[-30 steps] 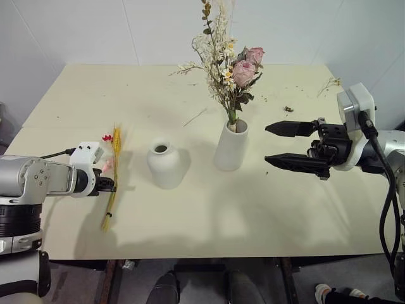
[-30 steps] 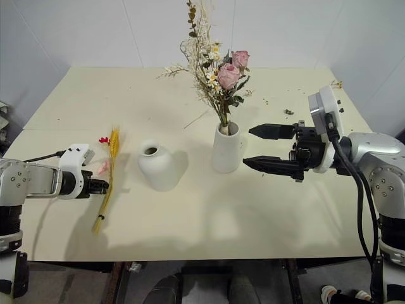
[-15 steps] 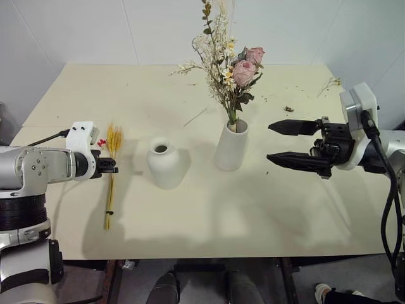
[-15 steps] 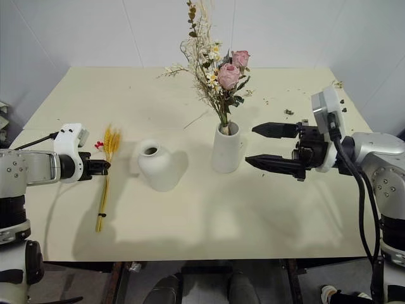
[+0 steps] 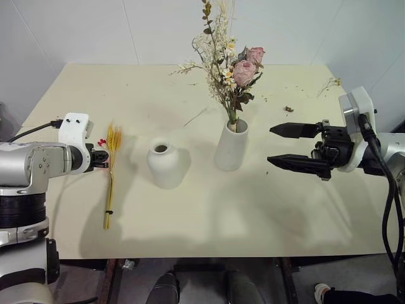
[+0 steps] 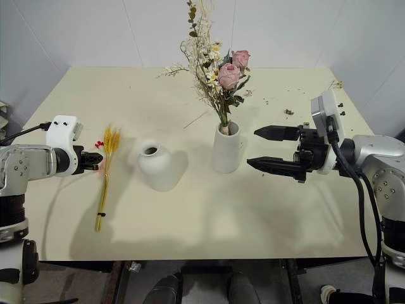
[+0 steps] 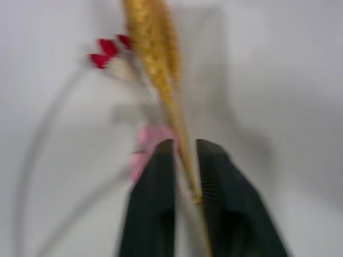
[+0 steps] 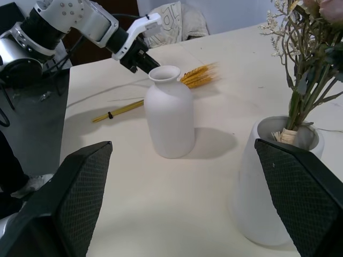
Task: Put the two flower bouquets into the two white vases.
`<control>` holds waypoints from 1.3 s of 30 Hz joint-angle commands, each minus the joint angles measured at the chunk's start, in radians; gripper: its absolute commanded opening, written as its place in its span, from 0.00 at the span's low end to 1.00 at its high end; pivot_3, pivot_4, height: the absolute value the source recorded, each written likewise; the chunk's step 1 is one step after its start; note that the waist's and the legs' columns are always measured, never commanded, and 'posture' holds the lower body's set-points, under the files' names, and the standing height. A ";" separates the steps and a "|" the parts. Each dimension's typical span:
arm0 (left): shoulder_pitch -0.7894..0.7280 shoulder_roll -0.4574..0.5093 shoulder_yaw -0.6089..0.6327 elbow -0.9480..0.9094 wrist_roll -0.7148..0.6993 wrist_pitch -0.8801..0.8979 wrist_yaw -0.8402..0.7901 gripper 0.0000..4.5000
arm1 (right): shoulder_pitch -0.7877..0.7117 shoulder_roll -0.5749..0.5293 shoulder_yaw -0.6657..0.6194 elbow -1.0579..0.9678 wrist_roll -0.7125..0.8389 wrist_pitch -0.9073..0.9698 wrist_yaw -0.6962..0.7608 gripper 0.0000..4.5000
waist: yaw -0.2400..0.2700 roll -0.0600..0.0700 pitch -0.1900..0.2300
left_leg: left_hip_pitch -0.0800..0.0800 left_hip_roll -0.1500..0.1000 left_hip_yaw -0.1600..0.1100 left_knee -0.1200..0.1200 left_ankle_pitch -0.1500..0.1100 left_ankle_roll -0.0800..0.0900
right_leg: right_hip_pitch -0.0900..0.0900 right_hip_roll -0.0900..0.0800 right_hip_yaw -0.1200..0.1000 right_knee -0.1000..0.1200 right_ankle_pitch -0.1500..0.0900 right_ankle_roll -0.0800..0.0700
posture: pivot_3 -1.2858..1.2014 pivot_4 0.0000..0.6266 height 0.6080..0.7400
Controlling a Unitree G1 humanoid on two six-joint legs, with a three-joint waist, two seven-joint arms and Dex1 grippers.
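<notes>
I will open my high left gripper by the pink petals and take the yellow stalks lower, toward the black tie (image 5: pixel 109 195).
The bushy bouquet of pink roses and cream sprigs (image 5: pixel 231 63) stands in the tall white vase (image 5: pixel 231 147) at mid-table. The short round vase (image 5: pixel 166 163) stands empty to its left. The slim bouquet of yellow stalks and red buds (image 5: pixel 112 174) lies flat on the table, left of the round vase. My left gripper (image 5: pixel 101 163) is at its stalks just below the heads; in the left wrist view its fingers (image 7: pixel 155 193) stand a slit apart with the yellow stalk (image 7: pixel 179 144) between them. My right gripper (image 5: pixel 271 145) hovers wide open and empty, right of the tall vase.
Dry crumbs and a loose twig (image 5: pixel 194 117) lie on the cream table (image 5: pixel 253 215) behind the vases. A stray sprig (image 5: pixel 329 83) lies at the far right corner. White walls close off the back and the sides.
My left gripper has moved farther up along the slim bouquet toward its heads and its fingers have parted slightly. The bouquet has swung a little straighter on the table. The right gripper has not moved.
</notes>
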 commanded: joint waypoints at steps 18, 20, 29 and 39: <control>0.040 0.159 -0.194 0.040 -0.286 0.096 0.029 0.99 | -0.030 -0.013 -0.009 -0.009 -0.038 -0.005 0.007 1.00 | 0.000 0.000 0.000 | 0.000 0.000 0.000 0.000 0.000 0.000 | 0.000 0.000 0.000 0.000 0.000 0.000 | 0.52 0.24 1.00; 0.046 0.159 -0.220 0.037 -0.282 0.096 0.045 0.99 | -0.027 -0.013 -0.011 -0.013 -0.037 -0.003 0.005 1.00 | 0.000 0.000 0.000 | 0.000 0.000 0.000 0.000 0.000 0.000 | 0.000 0.000 0.000 0.001 0.000 0.000 | 0.52 0.24 1.00; 0.064 0.109 -0.222 0.046 -0.253 0.096 0.086 0.73 | -0.020 -0.014 -0.016 -0.021 -0.037 -0.002 -0.007 1.00 | 0.000 0.000 0.000 | 0.001 0.000 0.000 0.001 0.000 0.000 | 0.001 0.000 0.000 0.003 0.000 0.000 | 0.52 0.24 1.00; 0.064 0.102 -0.196 0.050 -0.229 0.096 0.103 0.08 | -0.022 -0.017 -0.016 -0.023 -0.038 -0.001 -0.017 1.00 | -0.001 0.000 0.000 | 0.001 0.000 0.000 0.003 0.000 0.000 | 0.001 0.000 0.000 0.003 0.000 0.000 | 0.52 0.24 1.00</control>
